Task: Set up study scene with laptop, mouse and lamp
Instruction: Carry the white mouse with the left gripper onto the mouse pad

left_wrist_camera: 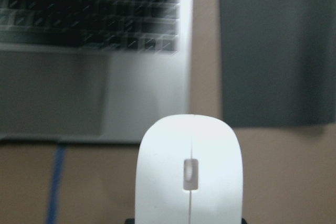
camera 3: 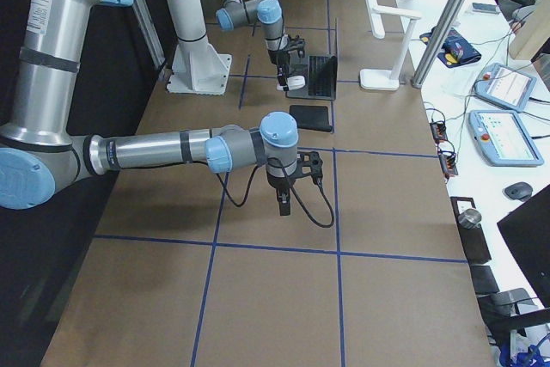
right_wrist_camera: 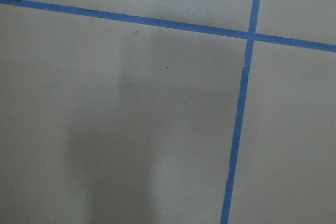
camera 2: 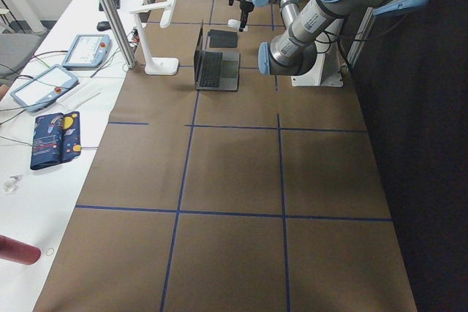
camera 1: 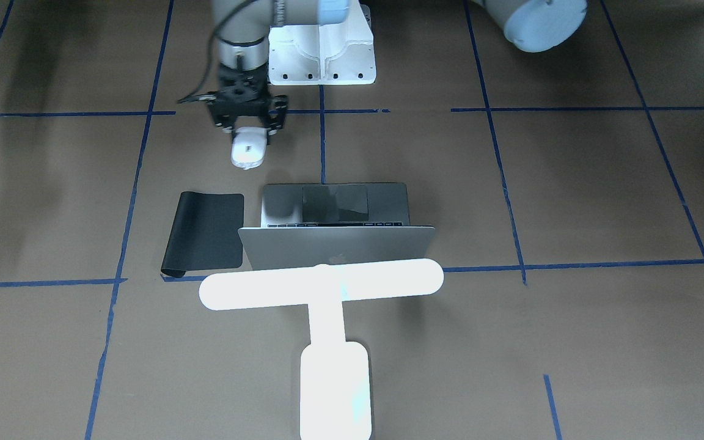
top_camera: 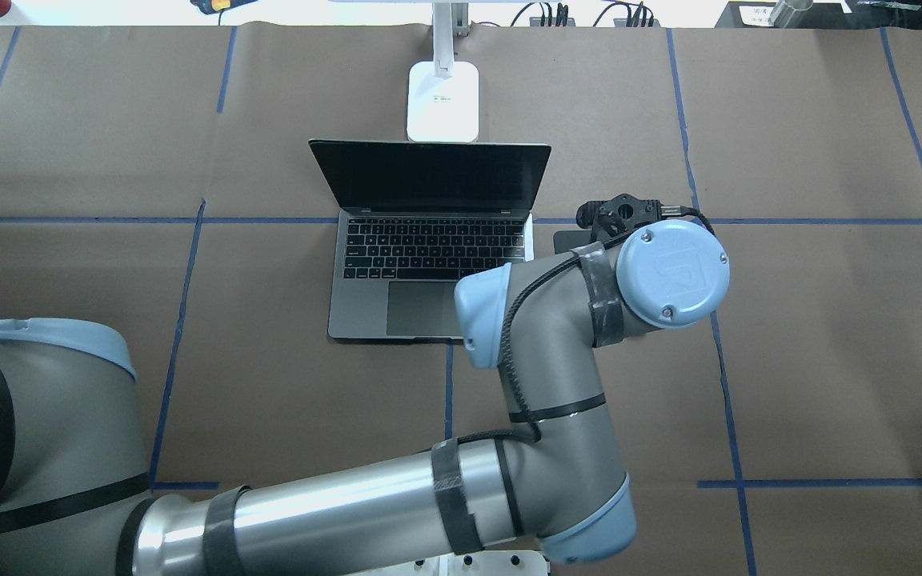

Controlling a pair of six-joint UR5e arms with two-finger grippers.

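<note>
I need to use my left gripper to set the white mouse, now held above the table, down and release it on the middle of the black pad (camera 1: 212, 224) (left_wrist_camera: 269, 66) beside the laptop.
The open silver-grey laptop (camera 1: 337, 247) (top_camera: 429, 248) stands mid-table with its screen facing me. The glowing white T-shaped lamp (camera 1: 321, 284) stands behind it; its base also shows from overhead (top_camera: 442, 100). My left arm reaches across to the laptop's right, and its gripper (camera 1: 247, 131) is shut on the white mouse (camera 1: 248, 150) (left_wrist_camera: 189, 171). It holds the mouse above the table, on my side of the gap between laptop and black pad (camera 1: 205, 232) (left_wrist_camera: 273, 61). My right gripper (camera 3: 284, 205) points down over bare paper and blue tape far to my right. I cannot tell whether it is open or shut.
The white ribbed pedestal (camera 1: 321, 55) stands at my base. Blue tape lines (right_wrist_camera: 239, 129) grid the brown paper. A side bench beyond the lamp holds control tablets (camera 3: 507, 88), cables and a metal post (camera 3: 451, 15). My left elbow (top_camera: 573, 496) hangs over the table's near left.
</note>
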